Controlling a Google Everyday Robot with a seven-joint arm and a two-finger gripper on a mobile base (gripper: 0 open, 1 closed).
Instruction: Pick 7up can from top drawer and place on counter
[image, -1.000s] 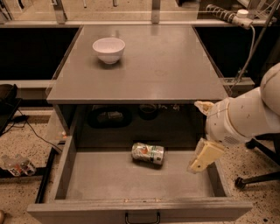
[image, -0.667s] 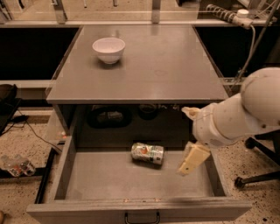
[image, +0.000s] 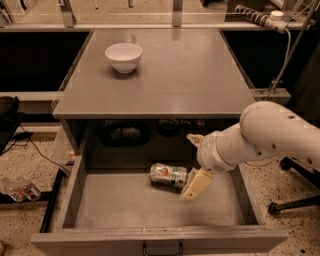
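I should next close my gripper on the end (image: 181, 177) of the 7up can that is closest to my white arm.
The 7up can (image: 167, 175) lies on its side on the floor of the open top drawer (image: 125, 202), near the back and a little right of the middle. My gripper (image: 189, 166) hangs inside the drawer at the can's right end. It is open, with one cream finger (image: 194, 139) above and behind the can and the other finger (image: 196, 185) in front of it. The can lies between them or just to their left; I cannot tell whether they touch it. The counter (image: 185, 75) lies above the drawer.
A white bowl (image: 124, 56) stands on the counter's back left. My white arm (image: 270, 135) reaches in from the right over the drawer's right side. Dark items sit in the cabinet behind the drawer. A chair base (image: 295, 202) stands on the floor at right.
My arm and gripper have moved left across the drawer, from near its right wall to the can's right end. The can has not moved.
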